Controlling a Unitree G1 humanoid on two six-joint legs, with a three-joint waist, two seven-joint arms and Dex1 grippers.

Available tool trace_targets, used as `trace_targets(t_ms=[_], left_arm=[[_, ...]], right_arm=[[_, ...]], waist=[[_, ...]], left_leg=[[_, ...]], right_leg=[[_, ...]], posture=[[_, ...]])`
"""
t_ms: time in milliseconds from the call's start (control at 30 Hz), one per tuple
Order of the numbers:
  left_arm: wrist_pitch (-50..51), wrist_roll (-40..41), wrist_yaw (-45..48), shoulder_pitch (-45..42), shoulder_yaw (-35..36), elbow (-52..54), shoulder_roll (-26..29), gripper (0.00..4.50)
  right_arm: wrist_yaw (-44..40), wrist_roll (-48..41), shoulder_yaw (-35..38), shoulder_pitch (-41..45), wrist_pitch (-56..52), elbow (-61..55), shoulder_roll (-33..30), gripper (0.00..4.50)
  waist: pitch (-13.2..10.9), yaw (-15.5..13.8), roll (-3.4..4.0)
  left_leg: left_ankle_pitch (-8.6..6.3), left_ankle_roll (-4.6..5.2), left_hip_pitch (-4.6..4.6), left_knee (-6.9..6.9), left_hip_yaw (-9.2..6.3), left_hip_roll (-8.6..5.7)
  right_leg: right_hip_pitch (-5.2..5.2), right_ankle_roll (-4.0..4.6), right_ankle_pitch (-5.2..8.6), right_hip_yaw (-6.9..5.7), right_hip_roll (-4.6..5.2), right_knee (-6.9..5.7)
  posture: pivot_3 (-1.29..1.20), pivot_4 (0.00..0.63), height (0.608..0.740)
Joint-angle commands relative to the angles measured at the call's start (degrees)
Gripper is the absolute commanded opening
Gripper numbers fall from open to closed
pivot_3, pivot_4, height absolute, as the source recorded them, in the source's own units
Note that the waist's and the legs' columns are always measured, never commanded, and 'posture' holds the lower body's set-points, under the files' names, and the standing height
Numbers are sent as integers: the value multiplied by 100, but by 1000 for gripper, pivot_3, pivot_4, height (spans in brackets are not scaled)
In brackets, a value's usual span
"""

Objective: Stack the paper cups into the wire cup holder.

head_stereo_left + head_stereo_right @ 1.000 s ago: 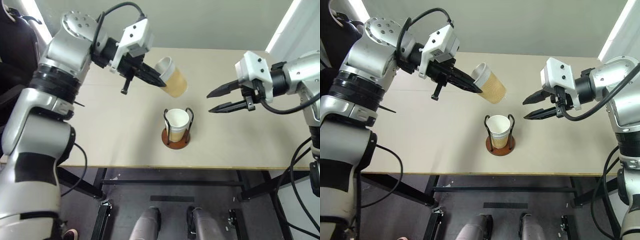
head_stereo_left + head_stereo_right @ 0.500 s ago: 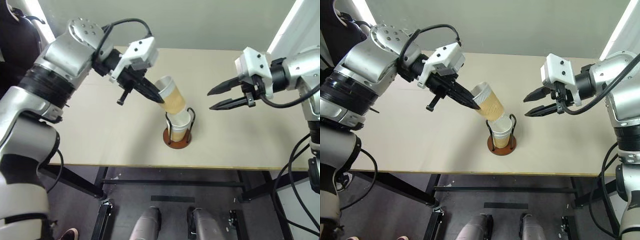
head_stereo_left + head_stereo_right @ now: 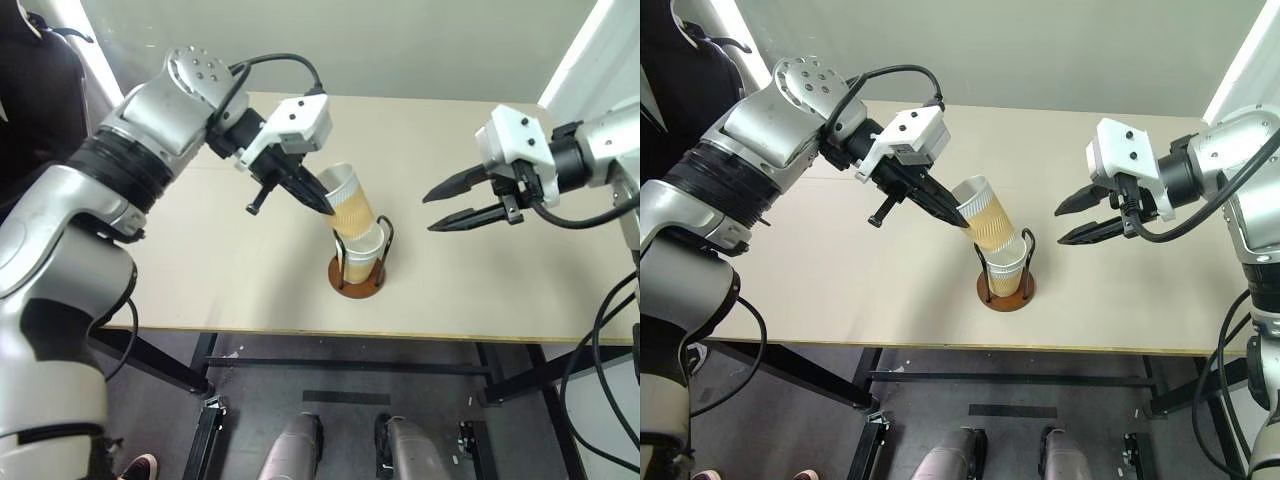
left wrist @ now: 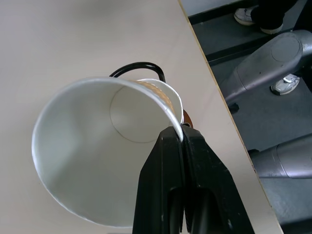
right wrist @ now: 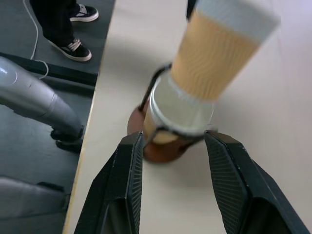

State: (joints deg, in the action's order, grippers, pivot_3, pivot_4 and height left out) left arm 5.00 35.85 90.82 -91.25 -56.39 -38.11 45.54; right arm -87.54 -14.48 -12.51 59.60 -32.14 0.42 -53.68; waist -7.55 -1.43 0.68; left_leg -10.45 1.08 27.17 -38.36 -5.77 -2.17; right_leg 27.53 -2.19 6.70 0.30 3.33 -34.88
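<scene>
My left gripper is going to release the tilted paper cup inside the opening of the seated cup point(image 3: 361, 231) point(image 4: 163, 97), in between the black wire loops.
The wire cup holder point(image 3: 357, 279) stands near the table's front edge, its brown base and black wire loops around one paper cup point(image 3: 364, 254). A second paper cup point(image 3: 349, 204) leans tilted with its bottom entering the seated cup's mouth. My left gripper point(image 3: 325, 207) is shut on that tilted cup's white rim point(image 4: 171, 118), one finger inside and one outside. To the right of the holder and above the table, my right gripper point(image 3: 432, 208) hangs open with nothing between its fingers point(image 5: 124, 180), pointing toward the cups point(image 5: 213, 58).
The tan table point(image 3: 200, 270) carries nothing else in view. Its front edge point(image 3: 300, 334) runs just below the holder, with dark floor and the table's frame beneath. A person's shoes point(image 5: 73, 48) show on the floor beyond the table's edge.
My left gripper has carried the tilted cup down and to the right, from above the holder until its bottom sits in the seated cup's mouth. The right gripper stays open, barely moved.
</scene>
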Motion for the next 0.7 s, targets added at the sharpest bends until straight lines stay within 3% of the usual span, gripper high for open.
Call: trace_targets(t_ms=[33,367,700], left_arm=[[-155,105,168,-259,3,-38,-42,13],[-294,69,168,-267,-131,-65,-23,13],[-648,-179,168,-196,-254,-213,-75,13]], right_arm=[[178,8,172,57,-200,362,-19,1952],[323,-344,311,393,-1019,805,204,1952],[401,-407,296,393,-1067,686,249,1952]], waist=[[0,-4,0],[-1,9,1],[-1,-5,2]], left_leg=[[1,1,-1,-1,-1,1],[6,7,-3,3,3,1],[5,6,1,4,-6,0]], right_leg=[[-2,-5,-3,-1,0,1],[-2,-17,-6,3,-1,4],[-2,-14,-5,2,4,8]], posture=[[0,150,740],[0,150,740],[0,150,740]])
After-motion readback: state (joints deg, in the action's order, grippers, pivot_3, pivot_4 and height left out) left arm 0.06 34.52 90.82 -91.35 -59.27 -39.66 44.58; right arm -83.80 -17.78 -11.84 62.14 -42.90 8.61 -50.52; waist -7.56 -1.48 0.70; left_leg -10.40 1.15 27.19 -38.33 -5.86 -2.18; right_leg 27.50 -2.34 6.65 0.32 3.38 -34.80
